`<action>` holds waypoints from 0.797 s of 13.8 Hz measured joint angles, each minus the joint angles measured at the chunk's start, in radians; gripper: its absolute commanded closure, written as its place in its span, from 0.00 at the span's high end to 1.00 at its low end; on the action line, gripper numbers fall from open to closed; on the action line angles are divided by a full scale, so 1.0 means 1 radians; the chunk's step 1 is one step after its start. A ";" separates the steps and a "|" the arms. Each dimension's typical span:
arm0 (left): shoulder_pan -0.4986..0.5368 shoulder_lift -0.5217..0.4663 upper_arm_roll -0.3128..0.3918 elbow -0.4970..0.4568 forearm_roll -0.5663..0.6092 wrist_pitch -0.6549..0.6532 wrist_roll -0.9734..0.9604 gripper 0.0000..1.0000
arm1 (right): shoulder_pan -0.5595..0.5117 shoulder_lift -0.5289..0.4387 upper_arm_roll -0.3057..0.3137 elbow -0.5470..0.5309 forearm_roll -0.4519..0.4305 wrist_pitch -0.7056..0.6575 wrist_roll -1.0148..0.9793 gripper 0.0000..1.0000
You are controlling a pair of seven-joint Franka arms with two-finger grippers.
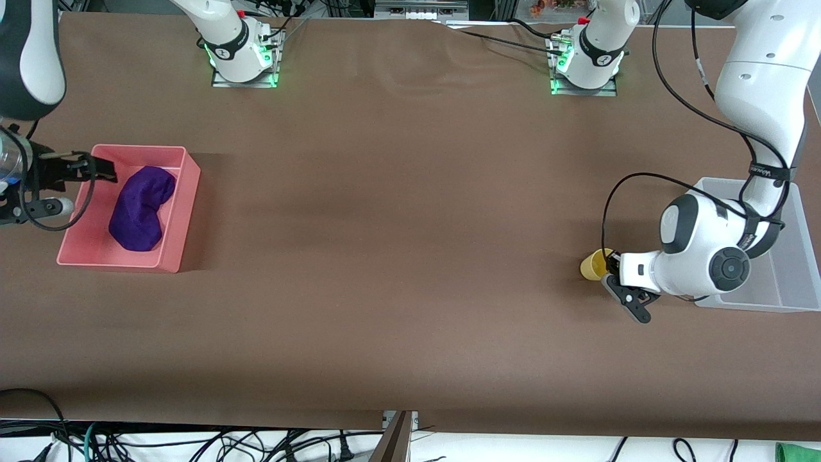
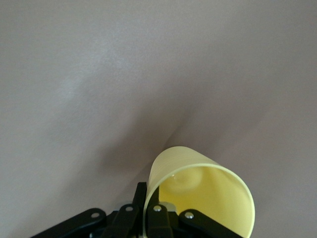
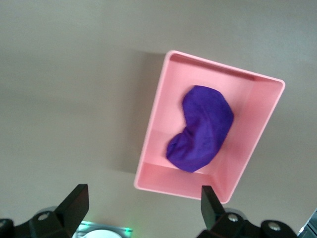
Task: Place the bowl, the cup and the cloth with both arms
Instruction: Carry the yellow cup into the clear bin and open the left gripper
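Note:
Next, my left gripper releases the yellow cup inside the clear bin (image 1: 748,228) below my left arm.
The yellow cup (image 1: 593,264) is held tipped on its side, low over the table beside a clear bin. My left gripper (image 1: 614,274) is shut on the cup's wall. In the left wrist view one finger is inside the cup (image 2: 198,191) and one outside, with the left gripper (image 2: 150,203) pinching the rim. The purple cloth (image 1: 141,208) lies in a pink bin (image 1: 183,212). My right gripper (image 1: 102,170) is open and empty over that bin's edge. The right wrist view shows the cloth (image 3: 200,129) in the pink bin (image 3: 247,96) and the right gripper (image 3: 142,203). The bowl is out of view.
The clear bin (image 1: 779,282) stands at the left arm's end of the table, partly hidden under the left arm. The pink bin stands at the right arm's end. Brown table (image 1: 397,224) lies between them.

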 measured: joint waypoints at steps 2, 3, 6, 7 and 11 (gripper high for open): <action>0.003 -0.034 0.013 0.047 0.000 -0.120 0.039 0.00 | 0.004 -0.008 0.046 0.044 0.000 -0.025 0.026 1.00; 0.005 -0.048 0.028 0.089 0.002 -0.201 0.086 0.00 | 0.004 -0.011 0.054 0.053 0.000 -0.028 0.028 1.00; 0.018 -0.072 0.096 0.210 0.069 -0.376 0.296 0.00 | 0.001 -0.013 0.051 0.107 0.000 -0.028 0.028 1.00; 0.027 -0.078 0.121 0.228 0.100 -0.410 0.361 0.00 | 0.000 -0.014 0.051 0.132 0.000 -0.027 0.028 1.00; 0.144 -0.087 0.150 0.197 0.183 -0.427 0.568 0.00 | -0.005 -0.016 0.026 0.188 0.104 -0.026 0.031 1.00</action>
